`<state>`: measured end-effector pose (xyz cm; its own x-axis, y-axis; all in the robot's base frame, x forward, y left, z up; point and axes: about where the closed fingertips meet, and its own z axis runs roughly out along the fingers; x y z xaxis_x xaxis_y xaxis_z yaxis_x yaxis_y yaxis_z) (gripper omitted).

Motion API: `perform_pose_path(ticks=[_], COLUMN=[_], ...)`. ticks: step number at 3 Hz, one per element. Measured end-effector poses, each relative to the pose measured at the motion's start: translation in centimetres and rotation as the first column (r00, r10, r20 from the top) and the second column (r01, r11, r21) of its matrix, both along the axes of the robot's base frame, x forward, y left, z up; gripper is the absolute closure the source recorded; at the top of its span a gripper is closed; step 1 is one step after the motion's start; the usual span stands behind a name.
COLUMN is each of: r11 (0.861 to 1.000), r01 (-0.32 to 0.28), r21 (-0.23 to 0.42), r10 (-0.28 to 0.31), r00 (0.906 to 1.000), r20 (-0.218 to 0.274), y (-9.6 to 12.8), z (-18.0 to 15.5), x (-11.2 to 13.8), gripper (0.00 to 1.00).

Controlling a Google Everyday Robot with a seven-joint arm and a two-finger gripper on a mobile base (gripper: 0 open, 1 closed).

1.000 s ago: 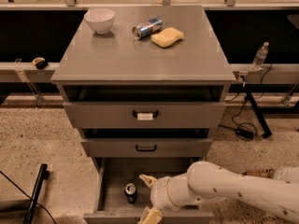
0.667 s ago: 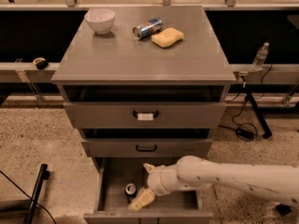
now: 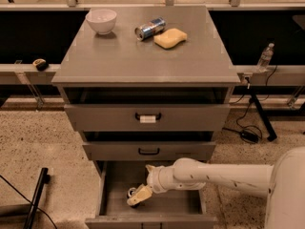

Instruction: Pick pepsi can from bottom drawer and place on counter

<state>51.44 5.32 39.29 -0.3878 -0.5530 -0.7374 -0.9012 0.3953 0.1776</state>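
Observation:
Next, my gripper grips the side of the pepsi can [image 3: 133, 196] standing in the open bottom drawer.
The bottom drawer [image 3: 177, 207] is pulled open at the foot of the grey cabinet. The pepsi can [image 3: 131, 193] stands in its left part; only its silver top and a dark edge show. My gripper [image 3: 138, 195] reaches in from the right on a white arm and sits right at the can, covering most of it. The can rests low in the drawer. The counter [image 3: 143, 61] is the cabinet's flat grey top, well above the gripper.
On the counter stand a white bowl [image 3: 101, 21], a slim silver-and-blue can [image 3: 149, 28] lying on its side, and a yellow sponge [image 3: 170, 37]. Two upper drawers [image 3: 147, 117] are slightly open, overhanging the bottom drawer. A water bottle [image 3: 265, 57] stands at the right.
My gripper has moved from the drawer's front middle to the left and back, up to the pepsi can. The can has not moved.

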Motion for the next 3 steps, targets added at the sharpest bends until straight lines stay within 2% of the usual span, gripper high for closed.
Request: perform_pose_path(ticks=[1,2,3], r11=[1.0,0.999,0.987], r01=[0.0,-0.04,-0.156], r21=[0.0,0.013,0.031], r10=[0.0,0.039,0.148], r00=[1.0,0.9983,0.973], r20=[0.0,0.042,0.177], y=[0.0,-1.0,-4.3], z=[0.0,-1.2,-4.7], x=[0.0,0.1,0.0], gripper=[0.0,0.0,0.0])
